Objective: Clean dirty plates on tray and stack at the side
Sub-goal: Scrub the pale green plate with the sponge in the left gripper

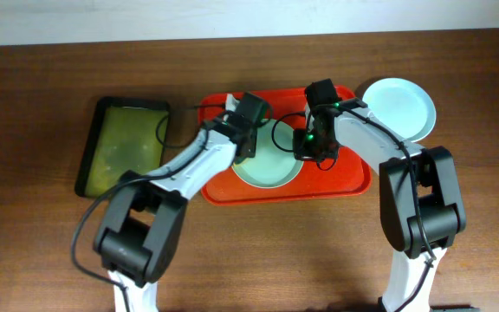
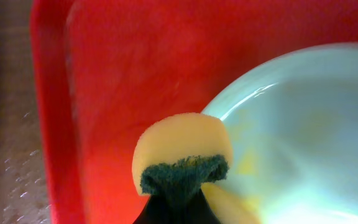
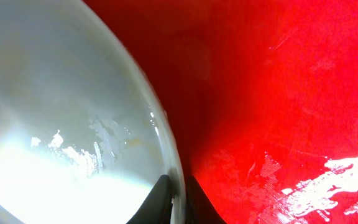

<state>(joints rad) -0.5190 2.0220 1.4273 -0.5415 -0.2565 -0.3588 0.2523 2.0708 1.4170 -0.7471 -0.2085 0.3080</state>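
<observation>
The left gripper needs to release the yellow sponge near the middle of the smaller dark tray's greenish bottom (image 1: 117, 156).
A pale mint-green plate (image 1: 271, 160) lies on the red tray (image 1: 353, 178). My left gripper (image 1: 248, 137) is shut on a yellow sponge with a dark green scrub side (image 2: 182, 155), held at the plate's left rim (image 2: 291, 124); yellow smears show on the plate by the sponge. My right gripper (image 1: 308, 143) is shut on the plate's right rim (image 3: 178, 186), one finger inside, one outside. The plate (image 3: 61, 112) fills the left of the right wrist view, the tray (image 3: 278, 93) the right. A second mint-green plate (image 1: 398, 108) rests on the table right of the tray. The cream-white plate is out of view.
A smaller dark tray with a greenish inside (image 1: 124, 143) sits on the brown wooden table left of the red tray. The tray floor looks wet (image 3: 340, 180). Both arms reach in from the table's near side.
</observation>
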